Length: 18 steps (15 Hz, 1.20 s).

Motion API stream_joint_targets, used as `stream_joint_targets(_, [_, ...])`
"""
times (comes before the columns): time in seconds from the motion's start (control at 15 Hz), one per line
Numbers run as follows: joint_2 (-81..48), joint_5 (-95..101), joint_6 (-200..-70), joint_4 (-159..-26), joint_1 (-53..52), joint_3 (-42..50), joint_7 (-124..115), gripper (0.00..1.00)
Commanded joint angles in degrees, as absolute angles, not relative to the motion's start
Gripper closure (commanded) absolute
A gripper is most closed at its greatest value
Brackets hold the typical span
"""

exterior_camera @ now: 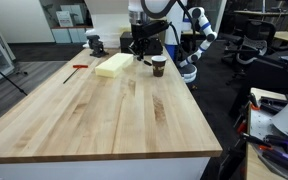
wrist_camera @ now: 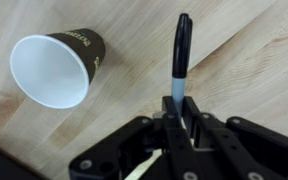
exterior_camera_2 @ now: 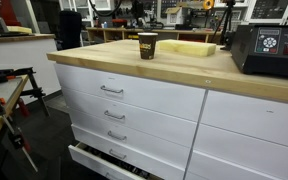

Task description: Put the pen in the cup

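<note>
Next, my gripper lets go of the pen inside the white opening of the dark brown cup (exterior_camera: 159, 59) (wrist_camera: 50, 72), leaning against the cup's rim.
In the wrist view my gripper (wrist_camera: 177, 110) is shut on the pen (wrist_camera: 180, 45), a thin pen with a black cap and a pale blue barrel that sticks out past the fingers over the wooden tabletop. The cup (wrist_camera: 56, 65), dark brown with a white inside, stands to the left of the pen and apart from it. In both exterior views the cup (exterior_camera: 158, 66) (exterior_camera_2: 147, 45) stands upright, near the far end of the table in the first and near the front edge in the second. The arm and gripper (exterior_camera: 147, 45) hang just behind it. The pen is small but can be seen in exterior view 1, sticking out of the gripper beside the cup.
A pale yellow block (exterior_camera: 112, 65) (exterior_camera_2: 189, 46) lies on the wooden table (exterior_camera: 104, 115) beside the cup. A red-handled tool (exterior_camera: 76, 68) lies further along. A black box (exterior_camera_2: 269, 50) stands at one table edge. A small dark object (exterior_camera: 95, 44) sits at the far end.
</note>
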<state>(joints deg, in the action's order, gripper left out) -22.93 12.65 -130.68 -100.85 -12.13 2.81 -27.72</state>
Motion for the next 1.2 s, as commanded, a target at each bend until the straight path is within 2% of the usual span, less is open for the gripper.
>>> stream_joint_targets(0.0, [-22.26, 13.43, -129.40, -99.94, -11.00, 3.35, -26.74, 0.97])
stream_joint_targets(0.53, [-21.78, 14.74, -129.06, -99.48, -8.41, 6.40, -26.68, 0.97])
stream_joint_targets(1.13, [-20.95, 19.80, -140.30, -103.34, -8.28, 8.74, -28.77, 0.97])
